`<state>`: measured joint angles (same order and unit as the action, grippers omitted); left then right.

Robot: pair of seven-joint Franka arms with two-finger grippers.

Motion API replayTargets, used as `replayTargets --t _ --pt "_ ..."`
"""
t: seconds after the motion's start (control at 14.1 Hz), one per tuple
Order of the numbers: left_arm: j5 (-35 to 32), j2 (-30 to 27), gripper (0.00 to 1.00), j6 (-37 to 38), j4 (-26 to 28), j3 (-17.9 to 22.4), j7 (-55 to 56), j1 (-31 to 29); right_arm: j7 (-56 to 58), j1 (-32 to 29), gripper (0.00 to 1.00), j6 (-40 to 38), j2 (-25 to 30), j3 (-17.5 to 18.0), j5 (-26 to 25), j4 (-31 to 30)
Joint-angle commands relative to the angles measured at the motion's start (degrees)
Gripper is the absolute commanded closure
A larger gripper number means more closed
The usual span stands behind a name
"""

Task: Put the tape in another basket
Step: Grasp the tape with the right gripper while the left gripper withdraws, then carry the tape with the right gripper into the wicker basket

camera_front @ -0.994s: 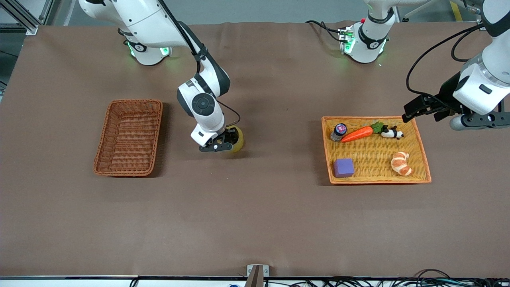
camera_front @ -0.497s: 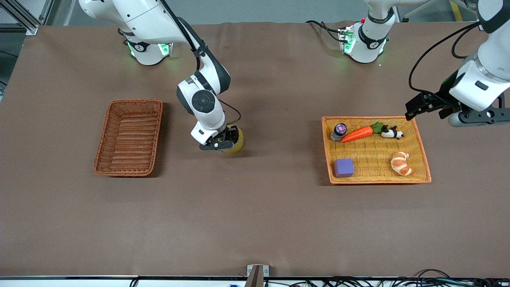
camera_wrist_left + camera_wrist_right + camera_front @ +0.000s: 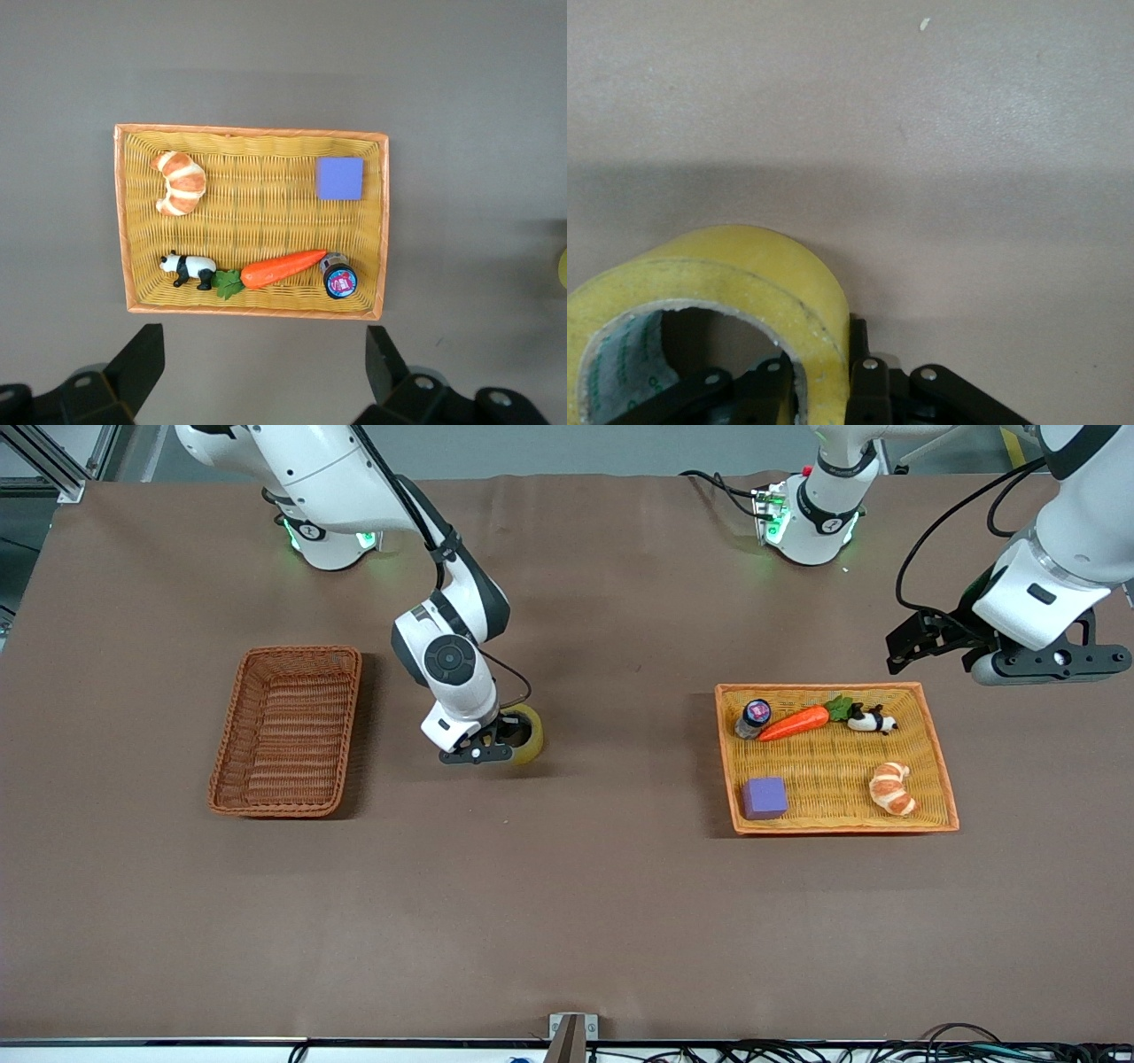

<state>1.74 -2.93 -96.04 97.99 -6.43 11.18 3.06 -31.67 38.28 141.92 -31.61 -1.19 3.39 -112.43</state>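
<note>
Next, my right gripper releases the yellowish roll of tape close to the middle of the empty reddish-brown basket [image 3: 290, 727].
The yellowish tape roll [image 3: 532, 740] is at the middle of the table, between the two baskets, at or just above the cloth. My right gripper [image 3: 498, 742] is shut on its wall, one finger inside the ring and one outside, as the right wrist view shows of the gripper [image 3: 824, 382] and the tape [image 3: 744, 274]. The dark reddish-brown basket [image 3: 301, 652] sits empty toward the right arm's end. My left gripper [image 3: 912, 648] is open and empty in the air beside the orange tray; its own view [image 3: 264, 367] shows the jaws wide apart.
The shallow orange-yellow tray [image 3: 833, 779] toward the left arm's end holds a carrot [image 3: 795, 724], a small jar [image 3: 754, 716], a panda figure [image 3: 873, 721], a croissant [image 3: 891, 788] and a purple block [image 3: 765, 797]. The tray also shows in the left wrist view [image 3: 257, 212].
My left arm has drawn back from the orange tray toward its base. My right gripper has shifted slightly toward the dark basket, and the tape's hole now shows more.
</note>
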Motion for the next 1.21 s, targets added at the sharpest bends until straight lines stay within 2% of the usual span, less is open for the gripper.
replayTargets --t 0.0,0.28,0.43,0.57,0.64,0.85,1.14 --pt "-0.69 -0.85 0.0 0.06 0.71 0.9 -0.54 0.38 -1.55 -2.5 1.0 -4.6 1.54 0.13 0.57 0.89" --pt "-0.6 -0.85 0.0 0.06 0.36 0.9 -0.46 0.2 1.25 -12.51 1.0 -22.96 16.55 -0.04 -0.83 1.42" --pt "-0.69 -0.67 0.0 -0.02 0.19 0.9 -0.54 0.02 9.92 -18.12 0.99 -29.82 20.52 -0.13 -4.34 1.34" --pt "-0.86 -0.23 0.0 -0.11 0.01 0.9 -0.63 0.11 18.8 -23.49 0.99 -34.75 23.77 -0.83 -4.88 0.55" --pt "-0.86 0.12 0.0 -0.11 -0.25 0.9 -0.63 0.19 22.15 -24.3 0.99 -36.6 25.44 -2.4 -4.88 -0.85" --pt "-0.77 0.47 0.0 -0.11 -0.87 0.9 -0.55 0.2 28.93 -24.3 0.98 -33.04 26.69 -8.2 -5.14 -6.72" --pt "-0.42 0.65 0.0 -0.02 -1.04 0.9 -0.72 0.11 37.8 -24.74 0.98 -15.92 26.61 -15.14 -5.14 -19.47"
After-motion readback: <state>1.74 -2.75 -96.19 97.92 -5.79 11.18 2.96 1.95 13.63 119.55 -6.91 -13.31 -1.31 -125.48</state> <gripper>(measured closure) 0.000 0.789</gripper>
